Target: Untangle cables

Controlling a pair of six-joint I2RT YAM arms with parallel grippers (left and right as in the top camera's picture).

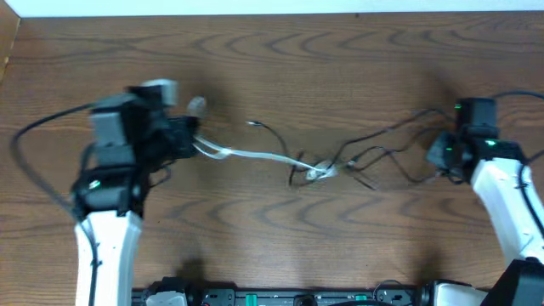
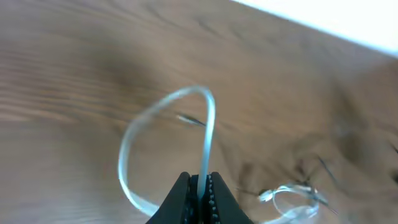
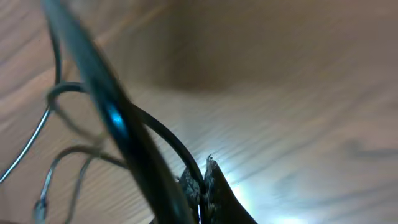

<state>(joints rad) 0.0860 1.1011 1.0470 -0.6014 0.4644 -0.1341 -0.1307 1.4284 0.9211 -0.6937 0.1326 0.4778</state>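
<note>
The white cable runs straight into the knot of black cables that the robot's right gripper holds, so the robot's left gripper should keep its hold on the white cable next until it pulls free of the knot [image 1: 320, 172].
A white cable [image 1: 255, 155] runs across the table's middle from my left gripper [image 1: 194, 143] to a knot [image 1: 320, 171] where it is wound with thin black cables [image 1: 382, 140]. In the left wrist view the white cable [image 2: 207, 134] loops up off the wood and down between my left gripper's [image 2: 203, 183] shut fingers. The black cables stretch right to my right gripper [image 1: 444, 161]. In the right wrist view a black cable [image 3: 166, 140] curves into my right gripper's [image 3: 202, 180] shut fingers, and another blurred black strand [image 3: 112, 118] crosses close to the lens.
A loose black cable end [image 1: 265, 127] lies just behind the white cable. The wooden table [image 1: 280, 68] reaches to a white wall edge at the back. The arm bases [image 1: 280, 297] line the front edge.
</note>
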